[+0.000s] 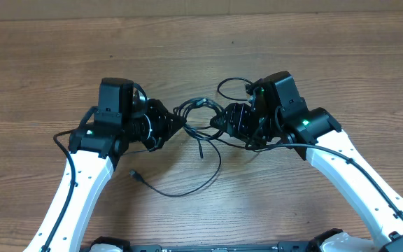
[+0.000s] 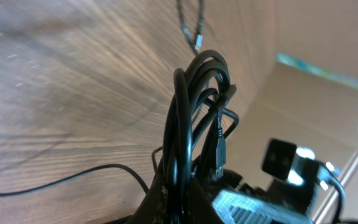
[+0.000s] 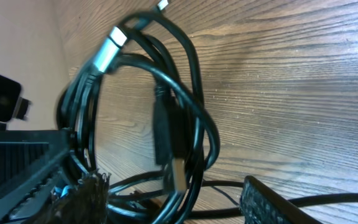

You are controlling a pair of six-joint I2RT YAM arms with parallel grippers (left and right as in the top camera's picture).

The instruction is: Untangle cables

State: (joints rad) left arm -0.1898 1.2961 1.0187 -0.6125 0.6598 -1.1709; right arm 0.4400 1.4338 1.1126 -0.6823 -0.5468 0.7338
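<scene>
The robot's left gripper should release the bundle of cables on the table (image 1: 166,142) between the left gripper's fingers and the trailing cable. The bundle now hangs between the two grippers.
The cables (image 1: 196,106) are a tangled black bundle hanging between my two grippers at the table's middle. My left gripper (image 1: 175,126) is shut on the bundle; in the left wrist view the cords (image 2: 188,106) rise in loops from its jaws (image 2: 185,193), with a USB plug (image 2: 218,168) dangling. My right gripper (image 1: 221,120) is open; in the right wrist view its fingers (image 3: 179,199) stand wide apart with the cable loops (image 3: 194,106) and a USB plug (image 3: 178,171) between them. One strand trails to a plug (image 1: 137,175) on the table. A loop (image 1: 231,85) lies by the right arm.
The wooden table (image 1: 201,49) stretches around both arms; its far edge (image 1: 187,15) runs along the top. The right arm's wrist (image 2: 281,158) shows close ahead in the left wrist view. A silver-tipped plug (image 3: 109,50) sticks out of the bundle.
</scene>
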